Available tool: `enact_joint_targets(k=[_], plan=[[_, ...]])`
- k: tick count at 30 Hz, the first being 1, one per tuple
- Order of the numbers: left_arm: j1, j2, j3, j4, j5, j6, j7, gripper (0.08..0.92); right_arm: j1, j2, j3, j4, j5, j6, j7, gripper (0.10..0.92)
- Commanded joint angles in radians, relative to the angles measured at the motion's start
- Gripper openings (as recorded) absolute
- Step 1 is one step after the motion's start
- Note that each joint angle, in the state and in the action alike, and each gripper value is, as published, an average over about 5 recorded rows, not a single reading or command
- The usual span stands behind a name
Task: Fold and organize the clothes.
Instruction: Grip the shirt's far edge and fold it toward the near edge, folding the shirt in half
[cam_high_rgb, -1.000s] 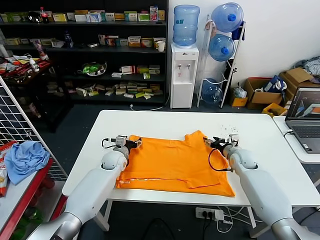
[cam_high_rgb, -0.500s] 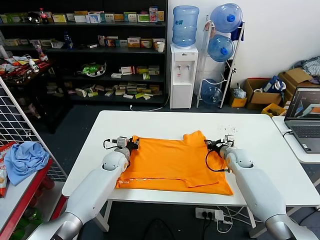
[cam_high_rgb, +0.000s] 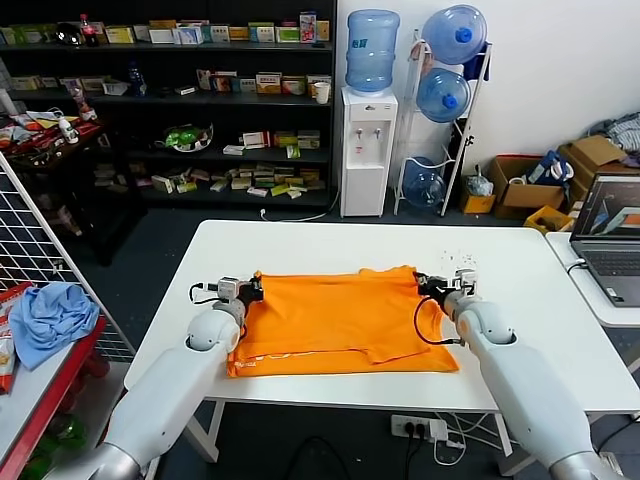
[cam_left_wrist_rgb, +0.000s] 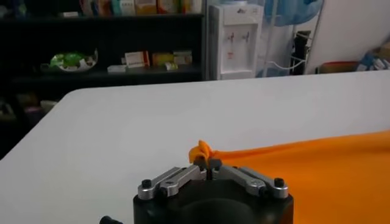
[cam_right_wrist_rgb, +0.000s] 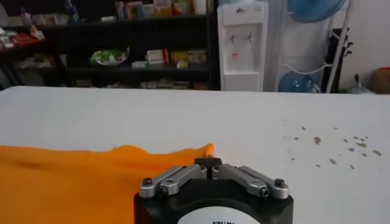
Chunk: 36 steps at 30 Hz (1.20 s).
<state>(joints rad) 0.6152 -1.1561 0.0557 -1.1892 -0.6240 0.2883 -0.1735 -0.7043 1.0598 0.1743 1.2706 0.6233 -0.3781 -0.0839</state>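
The robot's left gripper needs to release the T-shirt's far corner just above the shirt's near corner closest to the red rack (cam_high_rgb: 243, 350). The T-shirt still lies folded on the white table.
The bright orange T-shirt (cam_high_rgb: 340, 320) lies folded on the white table (cam_high_rgb: 330, 245), its far edge stretched straight between my two grippers. My left gripper (cam_high_rgb: 250, 289) is shut on the shirt's far left corner; in the left wrist view a small orange tuft (cam_left_wrist_rgb: 202, 150) sticks out past the closed gripper (cam_left_wrist_rgb: 207, 164). My right gripper (cam_high_rgb: 425, 286) is shut at the shirt's far right corner; in the right wrist view the orange edge (cam_right_wrist_rgb: 122, 164) ends right at the closed gripper (cam_right_wrist_rgb: 209, 163).
A light blue cloth (cam_high_rgb: 48, 315) lies on the red rack at the left beside a wire grid. A laptop (cam_high_rgb: 610, 235) sits on a second table at the right. Shelves and a water dispenser (cam_high_rgb: 368, 150) stand behind the table.
Both grippers have moved apart, the left one to the left. The shirt's far edge, humped near the collar before, is now pulled flat and straight.
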Motion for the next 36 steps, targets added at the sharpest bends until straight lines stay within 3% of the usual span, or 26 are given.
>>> enact_joint_targets(k=[1,12,19,25,36], plan=[[0.160,0.142,-0.013,-0.312,-0.048,-0.001,-0.029,0.097,-0.215,-0.121,0.027,0.326,0.027,-0.015,0.081,0.124],[0.385,0.267,-0.031,-0.532,-0.059,0.032,-0.085,0.097,-0.485,-0.201,0.098,0.531,-0.019,-0.094,0.163,0.124],[0.528,0.283,-0.053,-0.592,-0.005,0.033,-0.094,0.097,-0.587,-0.208,0.113,0.587,-0.060,-0.142,0.194,0.124],[0.577,0.275,-0.072,-0.625,0.046,0.026,-0.116,0.110,-0.595,-0.213,0.116,0.580,-0.061,-0.147,0.205,0.133],[0.582,0.269,-0.141,-0.663,-0.045,0.024,-0.151,0.405,-0.580,-0.201,0.122,0.607,-0.032,-0.130,0.228,0.423]])
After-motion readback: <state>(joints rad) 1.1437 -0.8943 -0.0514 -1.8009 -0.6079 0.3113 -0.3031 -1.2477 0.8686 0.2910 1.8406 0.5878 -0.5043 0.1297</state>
